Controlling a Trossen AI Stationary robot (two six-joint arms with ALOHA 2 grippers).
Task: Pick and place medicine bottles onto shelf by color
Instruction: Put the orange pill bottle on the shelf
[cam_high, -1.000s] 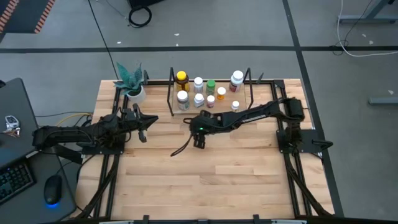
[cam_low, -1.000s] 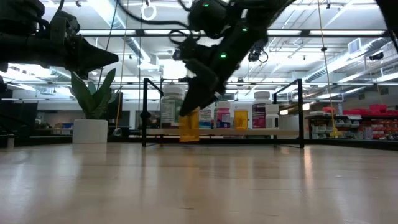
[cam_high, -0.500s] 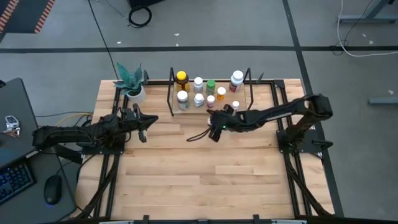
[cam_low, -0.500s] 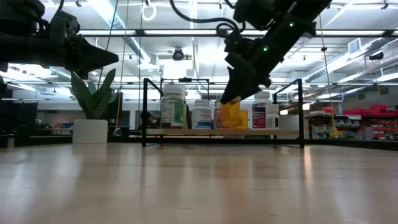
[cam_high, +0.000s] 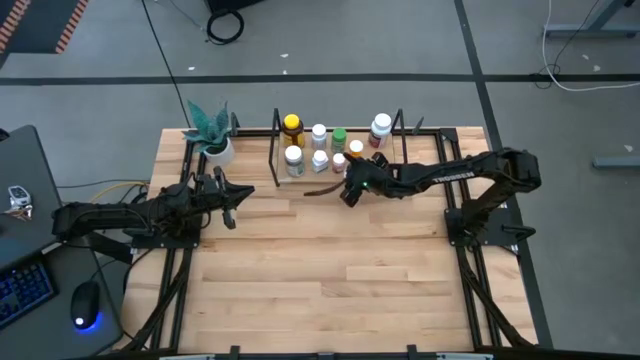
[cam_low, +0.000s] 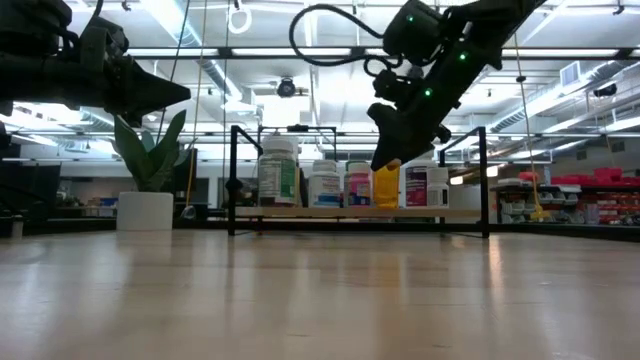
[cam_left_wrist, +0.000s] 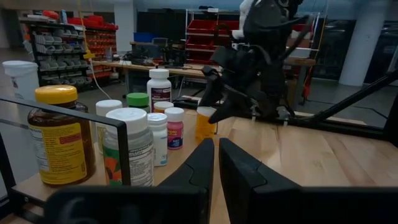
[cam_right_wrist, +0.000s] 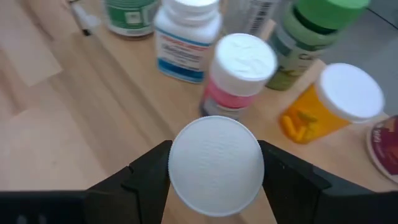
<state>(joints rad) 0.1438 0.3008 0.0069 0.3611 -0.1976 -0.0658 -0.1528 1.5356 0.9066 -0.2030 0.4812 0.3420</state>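
I will use my right gripper to set the white-capped orange bottle down on the shelf's front, beside the pinkish bottle (cam_high: 352, 167) (cam_right_wrist: 270, 186).
The shelf (cam_high: 275, 152), a black rack on a light wooden base, stands at the table's far edge and carries several medicine bottles on their bases: a yellow-capped amber one (cam_high: 292, 127), a green one (cam_high: 339, 138), an orange one (cam_right_wrist: 329, 106), a pinkish one (cam_right_wrist: 239, 68) and white ones. My right gripper (cam_high: 351, 187) is at the shelf's front, shut on a white-capped orange bottle (cam_low: 387, 185). My left gripper (cam_high: 228, 196) waits shut over the table's left part, near the plant. My right gripper pinches the orange bottle by its white cap (cam_right_wrist: 214, 163), with one finger (cam_right_wrist: 148, 174) on each side. The fingers come from above, pointing down. The bottle hangs upright below them (cam_left_wrist: 205, 123), its base at the level of the shelf's wood; I cannot tell whether it rests there.
A white pot with a green plant (cam_high: 214, 146) stands left of the shelf. A dark cable (cam_high: 320, 189) trails from the right gripper. Black frame rails run along the table's left and right sides. The near half of the wooden table (cam_high: 330, 290) is bare.
My right gripper has carried the orange bottle from the table's middle toward the far edge and a little to the right, up to the shelf's front. The bottle was tilted half a second ago and now hangs upright beside the bottles on the shelf.
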